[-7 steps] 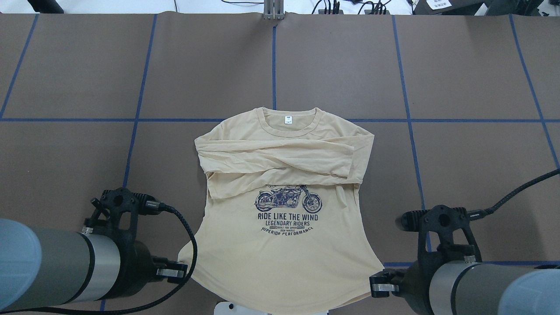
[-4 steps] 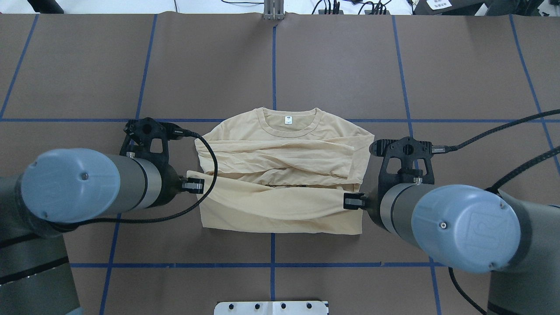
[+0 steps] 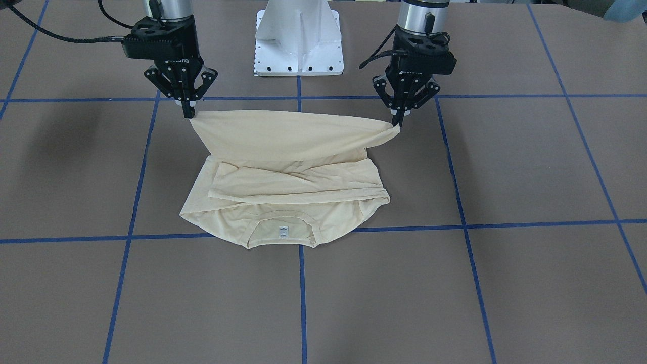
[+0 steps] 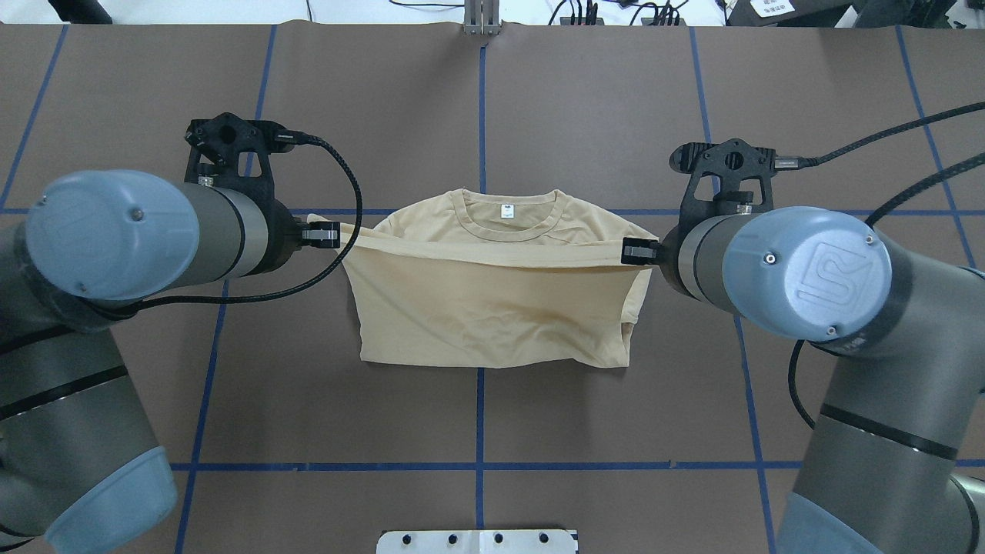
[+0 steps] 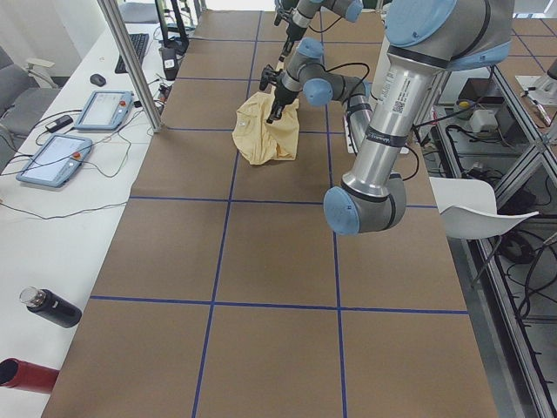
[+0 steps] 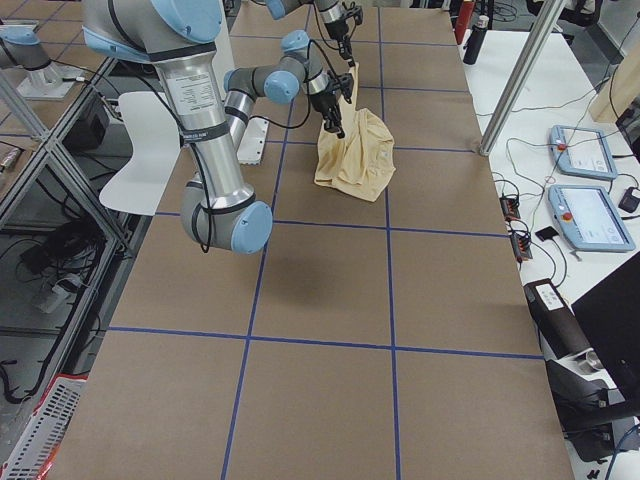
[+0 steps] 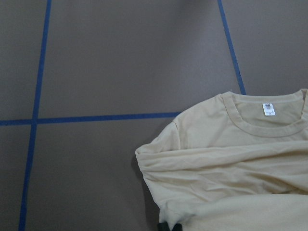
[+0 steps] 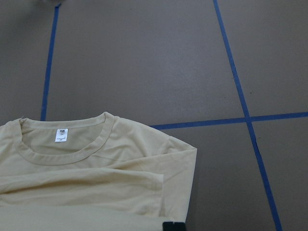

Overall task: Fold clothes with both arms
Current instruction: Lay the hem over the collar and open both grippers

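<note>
I should let go of the corner of the T-shirt's hem with my left gripper on the T-shirt's shoulder, just beside the outer end of the folded sleeve (image 3: 375, 210) (image 7: 150, 149).
The clothes are one pale cream-yellow T-shirt (image 4: 492, 323) lying mid-table, collar and white neck label (image 4: 506, 211) on the far side from the robot. Its lower half is folded up, and the hem hangs stretched in the air between the two arms. My left gripper (image 4: 332, 235) is shut on the hem's left corner; the front-facing view shows this left gripper (image 3: 400, 120) pinching it. My right gripper (image 4: 631, 251), seen from the front on the picture's left side, is shut on the other corner. The folded sleeves show on the T-shirt (image 3: 293, 184) below the lifted flap. The print is hidden.
The brown table (image 4: 600, 115) carries a grid of blue tape lines. The white base pedestal (image 3: 298, 40) stands at the robot's edge. Control tablets (image 5: 52, 158) and a black bottle (image 5: 50, 306) lie on the side bench beyond the far edge.
Both grippers have carried the hem farther toward the collar. The raised flap now covers the folded sleeves and reaches just short of the neckline.
</note>
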`<state>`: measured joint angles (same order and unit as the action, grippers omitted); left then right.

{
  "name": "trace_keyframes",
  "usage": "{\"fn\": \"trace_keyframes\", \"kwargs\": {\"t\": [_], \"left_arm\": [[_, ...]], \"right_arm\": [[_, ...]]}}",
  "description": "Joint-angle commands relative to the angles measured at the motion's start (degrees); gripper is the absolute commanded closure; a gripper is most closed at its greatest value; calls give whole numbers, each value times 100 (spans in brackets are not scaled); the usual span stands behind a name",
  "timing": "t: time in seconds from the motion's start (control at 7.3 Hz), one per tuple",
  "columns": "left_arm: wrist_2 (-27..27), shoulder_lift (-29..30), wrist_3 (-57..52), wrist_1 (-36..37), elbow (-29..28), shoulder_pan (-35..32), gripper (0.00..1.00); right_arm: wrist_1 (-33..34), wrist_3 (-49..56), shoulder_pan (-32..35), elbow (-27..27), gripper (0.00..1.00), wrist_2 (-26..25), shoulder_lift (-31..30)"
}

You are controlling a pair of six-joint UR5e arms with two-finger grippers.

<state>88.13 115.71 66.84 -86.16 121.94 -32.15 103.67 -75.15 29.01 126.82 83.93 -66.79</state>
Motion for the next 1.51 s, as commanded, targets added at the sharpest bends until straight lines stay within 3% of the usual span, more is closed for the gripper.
{"fn": "trace_keyframes", "kwargs": {"t": [0.0,0.14,0.55,1.23,1.37], "left_arm": [[-418,100,-4,-461,-704,-55,100],[-428,231,-4,-663,-1012,-46,100],[-454,636,-4,-1646,-2383,-37,100],[-446,698,-329,-1921,-2641,-46,100],[-446,707,-329,-1922,-2649,-46,100]], "right_arm": [[-1010,88,236,-1075,100,1,79],[-1433,106,254,-1454,100,-8,88],[-1490,272,359,-1826,100,-8,167],[-1490,458,615,-2520,100,27,482],[-1525,431,615,-2574,94,36,509]]}}
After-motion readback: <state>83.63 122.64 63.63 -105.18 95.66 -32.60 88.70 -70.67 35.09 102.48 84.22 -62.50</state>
